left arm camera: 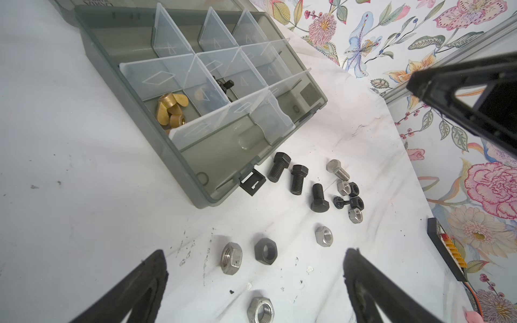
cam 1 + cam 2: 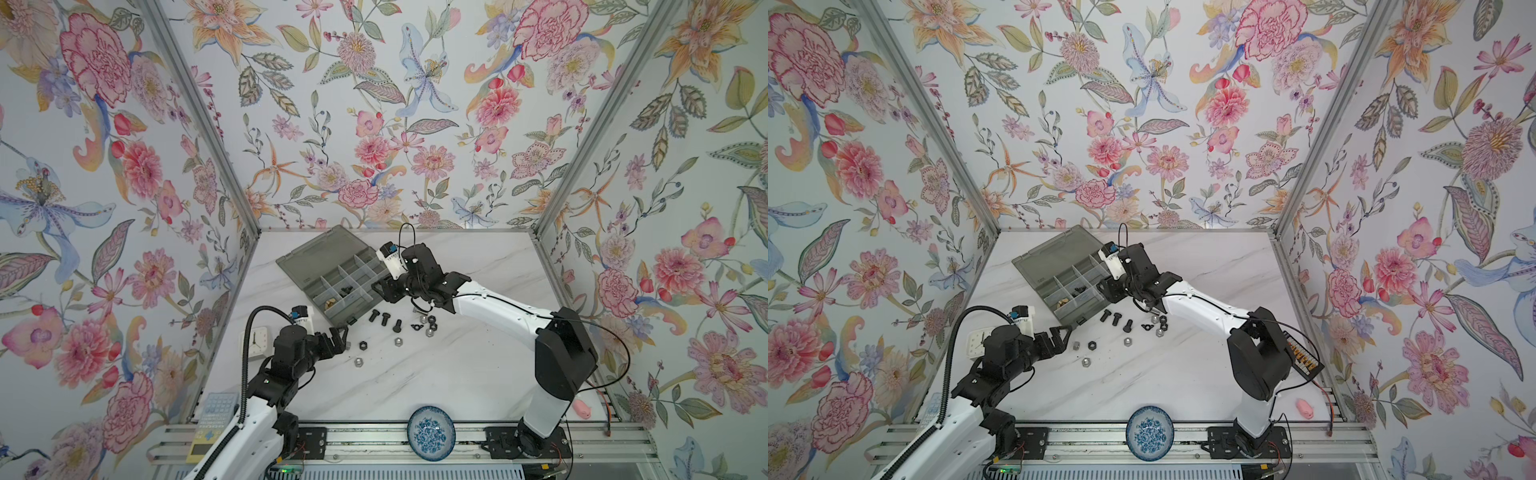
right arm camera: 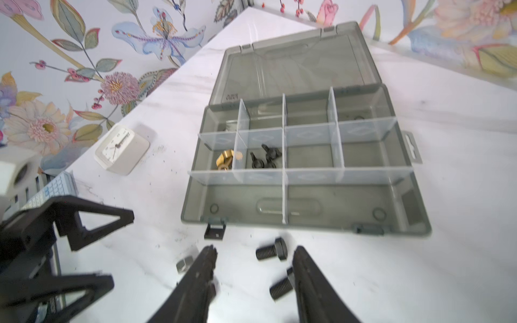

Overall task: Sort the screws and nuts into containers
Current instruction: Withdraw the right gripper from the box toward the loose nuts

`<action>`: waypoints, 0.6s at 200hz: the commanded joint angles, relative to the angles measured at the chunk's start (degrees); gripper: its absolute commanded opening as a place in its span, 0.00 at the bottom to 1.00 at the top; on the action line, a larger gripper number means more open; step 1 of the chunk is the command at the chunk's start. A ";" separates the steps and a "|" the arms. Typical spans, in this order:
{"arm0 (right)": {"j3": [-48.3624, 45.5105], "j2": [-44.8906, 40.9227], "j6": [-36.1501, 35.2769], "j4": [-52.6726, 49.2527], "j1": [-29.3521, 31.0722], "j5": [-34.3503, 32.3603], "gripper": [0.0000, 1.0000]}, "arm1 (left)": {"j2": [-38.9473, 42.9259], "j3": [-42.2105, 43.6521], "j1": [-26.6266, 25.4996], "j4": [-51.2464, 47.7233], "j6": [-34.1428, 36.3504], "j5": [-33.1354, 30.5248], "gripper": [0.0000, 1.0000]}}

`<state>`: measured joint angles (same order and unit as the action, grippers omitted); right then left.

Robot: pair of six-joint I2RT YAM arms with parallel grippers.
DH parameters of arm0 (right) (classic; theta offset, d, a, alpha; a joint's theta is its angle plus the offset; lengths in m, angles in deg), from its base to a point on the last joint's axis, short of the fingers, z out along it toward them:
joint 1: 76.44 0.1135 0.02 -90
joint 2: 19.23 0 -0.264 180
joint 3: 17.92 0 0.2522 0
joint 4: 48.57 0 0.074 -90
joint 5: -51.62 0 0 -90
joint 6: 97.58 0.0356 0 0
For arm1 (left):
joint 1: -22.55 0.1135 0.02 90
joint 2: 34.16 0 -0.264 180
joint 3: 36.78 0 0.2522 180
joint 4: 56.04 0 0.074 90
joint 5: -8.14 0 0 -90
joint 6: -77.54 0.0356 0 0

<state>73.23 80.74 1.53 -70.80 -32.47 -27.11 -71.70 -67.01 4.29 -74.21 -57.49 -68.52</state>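
Observation:
My right gripper should next move to the loose black wing nut (image 2: 417,326) next to the silver screw, outside the grey organizer box, and close there.
The grey organizer box (image 2: 320,253) lies open at the back of the table, its containers split by clear dividers. One holds brass wing nuts (image 1: 170,109), the one beside it black wing nuts (image 3: 264,158). Three black screws (image 2: 385,318) and a silver screw (image 1: 337,169) lie just in front of the box. Loose silver and black hex nuts (image 1: 231,257) are scattered nearer. My right gripper (image 3: 254,251) hangs open and empty above the black screws (image 3: 272,250), by the box's front edge. My left gripper (image 1: 256,256) is wide open over the near nuts.
A blue-and-white dish (image 2: 431,433) sits at the table's front edge. A white clock (image 3: 121,152) and a calculator (image 2: 212,415) lie on the left. A pink toy (image 2: 582,409) rests at the front right. Dark specks dot the marble top.

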 commanded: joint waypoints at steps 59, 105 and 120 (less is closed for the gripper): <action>-15.86 -7.47 -4.86 -11.59 -3.22 -2.25 0.50 | -0.25 -0.14 0.70 1.59 -0.29 1.51 0.99; -20.15 -7.85 -20.35 -11.49 -3.45 3.23 0.48 | -0.51 -0.26 0.75 1.37 -0.30 1.69 0.99; -20.17 -7.82 -24.83 -11.48 -3.49 3.56 0.48 | -0.52 -0.25 0.77 1.19 -0.31 1.51 0.99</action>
<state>53.60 74.62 -12.77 -81.42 -35.82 -26.20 -72.16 -67.01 4.29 -73.55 -57.49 -67.43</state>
